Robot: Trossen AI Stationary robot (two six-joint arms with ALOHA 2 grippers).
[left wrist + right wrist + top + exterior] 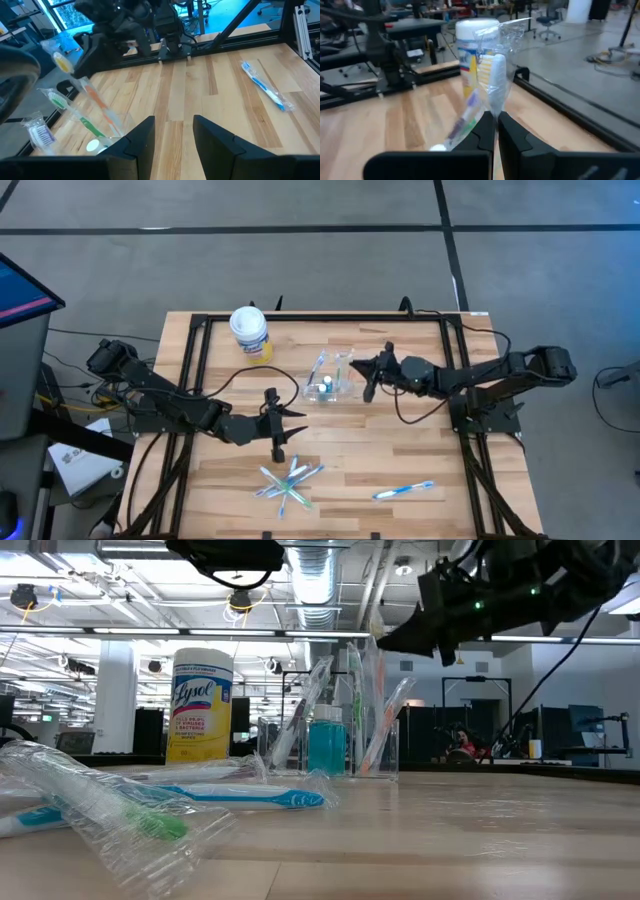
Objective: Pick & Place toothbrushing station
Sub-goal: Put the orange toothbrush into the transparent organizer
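The robot's right gripper should release the wrapped toothbrush inside the clear cup (340,378) beside the teal bottle, so that it leans on the cup's near rim.
The clear cup (334,383) stands mid-table. It holds a teal tube (325,745) and several wrapped toothbrushes (385,730) that lean on its rim. My right gripper (368,383) is just right of the cup, above its rim, shut on a wrapped toothbrush (492,75). My left gripper (277,442) is open and empty over bare wood, left of the cup. Loose wrapped toothbrushes (290,480) lie near the front edge, and a blue one (405,491) lies to their right. My right gripper pinches the wrapped toothbrush between its two fingertips, on the clear wrapper just below the bristled head (492,109). The fingers come from the table's right, slanting down. The head sticks out past the fingertips. The brush's lower end is hidden among the others in the cup.
A white tub with a yellow label (250,332) stands at the far left of the table, behind the cup. A black frame (300,319) runs around the table's edges. Bare wood lies between the cup and the loose toothbrushes.
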